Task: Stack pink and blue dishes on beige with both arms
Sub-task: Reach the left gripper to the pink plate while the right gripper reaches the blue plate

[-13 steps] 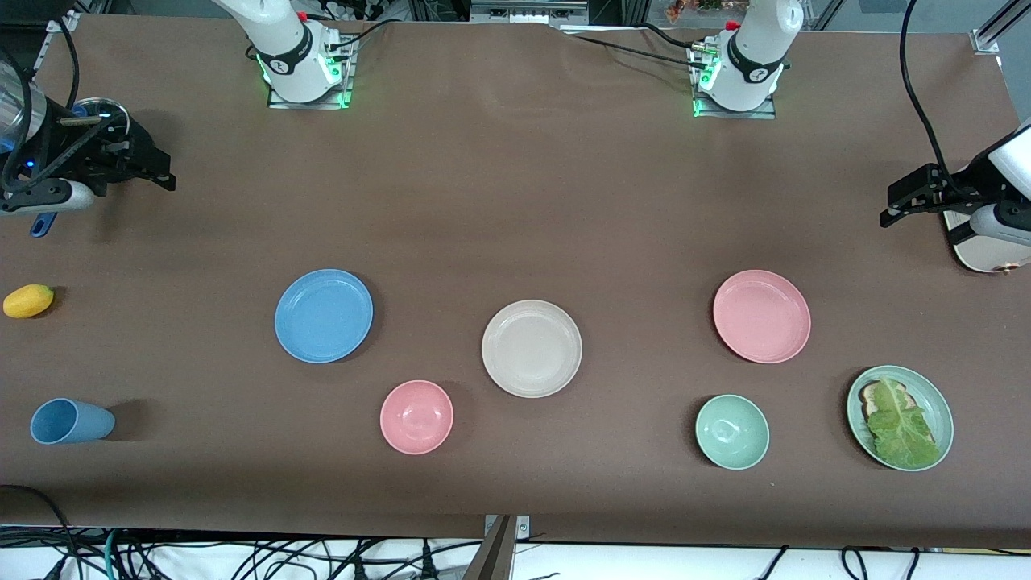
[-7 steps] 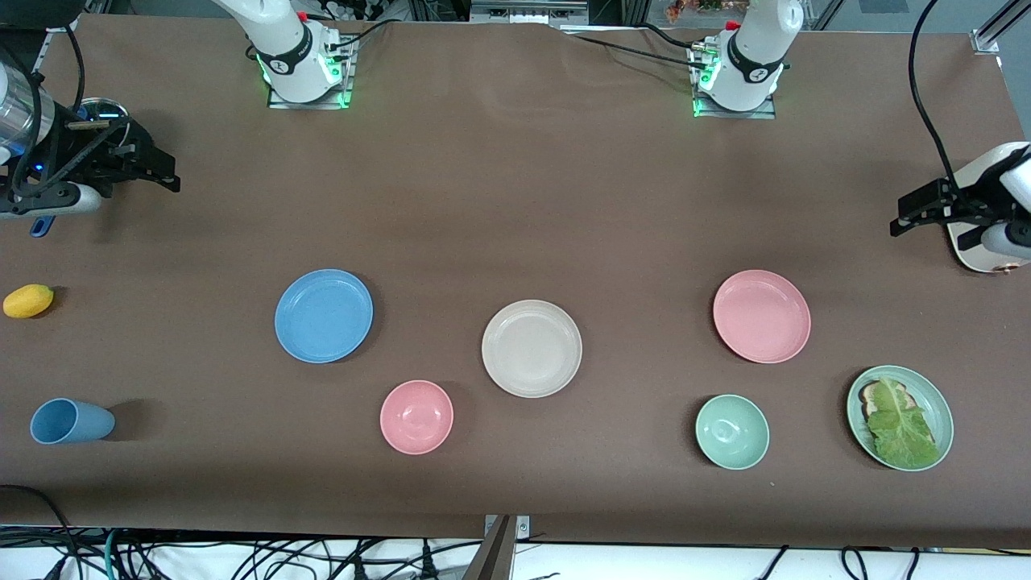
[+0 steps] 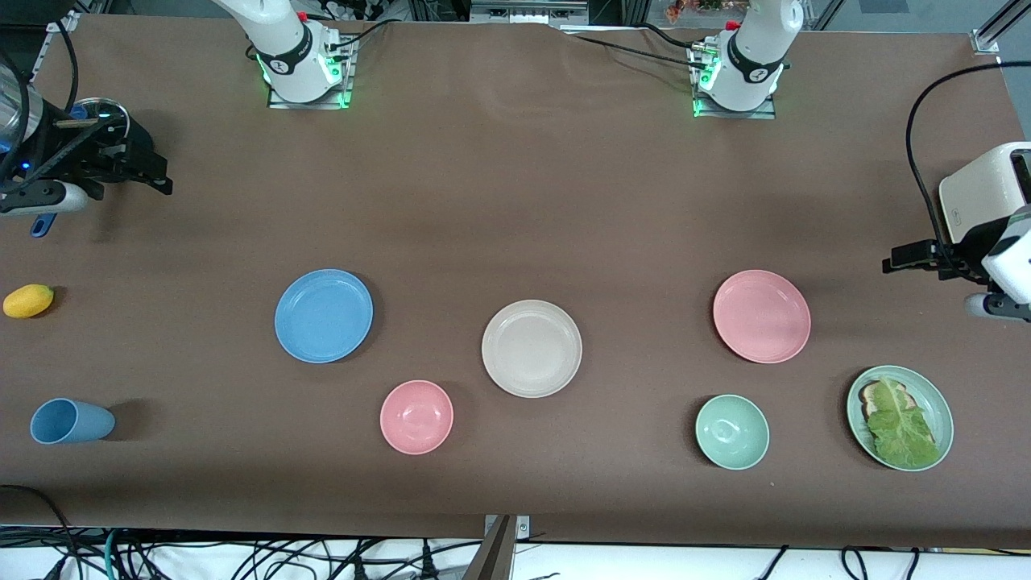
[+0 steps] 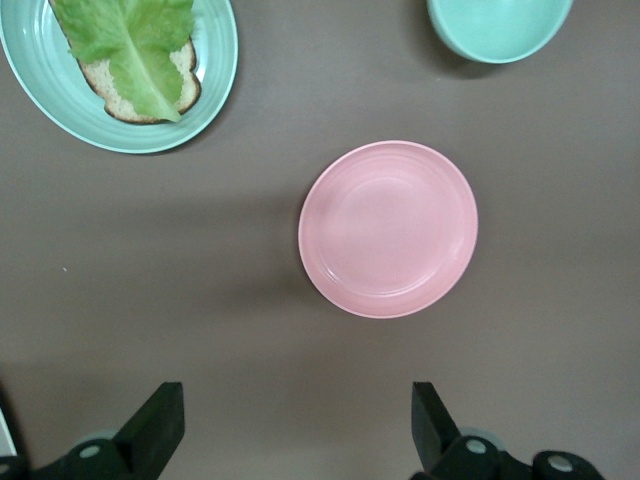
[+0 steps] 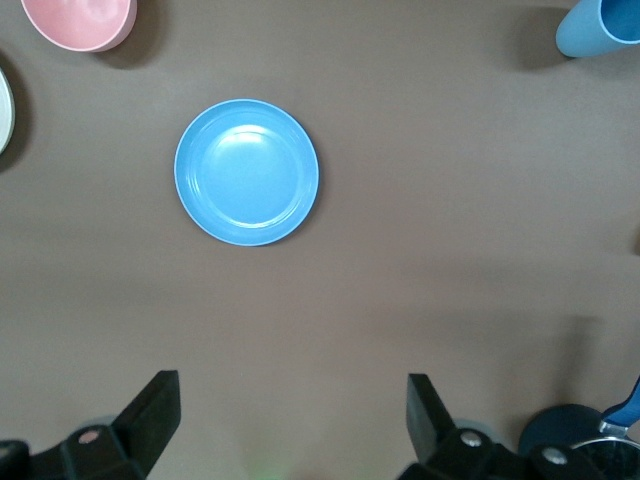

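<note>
My left gripper is to close next on the rim of the pink plate (image 3: 809, 321) (image 4: 301, 240), on the side toward the white appliance.
The sky blue plate (image 3: 324, 316) lies toward the right arm's end, the beige plate (image 3: 532, 348) in the middle, and the pink plate (image 3: 761, 316) toward the left arm's end. All three rest apart on the brown table. My left gripper (image 3: 904, 260) hangs open and empty over bare table between the pink plate and a white appliance. Its wrist view looks down on the pink plate (image 4: 388, 228) past the open left gripper (image 4: 297, 430). My right gripper (image 3: 153, 179) is open and empty over the table's end. The blue plate (image 5: 247, 172) shows past the right gripper (image 5: 295, 425).
A pink bowl (image 3: 416, 416), green bowl (image 3: 731, 431) and green plate with bread and lettuce (image 3: 934, 403) sit nearer the front camera. A blue cup (image 3: 71, 421) lies on its side. A yellow fruit (image 3: 28, 300) and a white appliance (image 3: 987, 189) sit at the table's ends.
The left gripper has moved off the white appliance to a spot over bare table beside the pink plate. The right gripper shifted only slightly. No dish has moved.
</note>
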### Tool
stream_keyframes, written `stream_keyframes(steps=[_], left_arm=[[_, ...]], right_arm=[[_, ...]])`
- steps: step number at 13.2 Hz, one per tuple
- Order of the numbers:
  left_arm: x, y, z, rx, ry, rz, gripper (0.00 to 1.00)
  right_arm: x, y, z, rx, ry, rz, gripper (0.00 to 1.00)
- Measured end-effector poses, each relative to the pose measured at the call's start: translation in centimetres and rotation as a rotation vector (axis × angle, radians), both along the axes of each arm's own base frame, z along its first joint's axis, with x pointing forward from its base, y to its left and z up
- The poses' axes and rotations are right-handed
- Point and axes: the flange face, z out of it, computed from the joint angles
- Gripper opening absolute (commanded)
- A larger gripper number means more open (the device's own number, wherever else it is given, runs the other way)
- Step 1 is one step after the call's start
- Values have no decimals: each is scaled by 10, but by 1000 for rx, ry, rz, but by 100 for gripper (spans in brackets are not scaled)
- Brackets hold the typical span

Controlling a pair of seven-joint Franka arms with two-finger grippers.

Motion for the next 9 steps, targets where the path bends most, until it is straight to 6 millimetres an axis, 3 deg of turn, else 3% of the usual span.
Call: stream_keyframes(steps=[3,6,9], left_arm=[[12,8,-60,-13,67,9,100],[29,10,-119,-6,45,15,100],[31,8,-174,4,16,19,100]], right_arm=[[2,-2,-1,-1,-1,-8,100],[13,0,-24,-8,38,-9,100],[23,1,-48,-14,54,-9,100]])
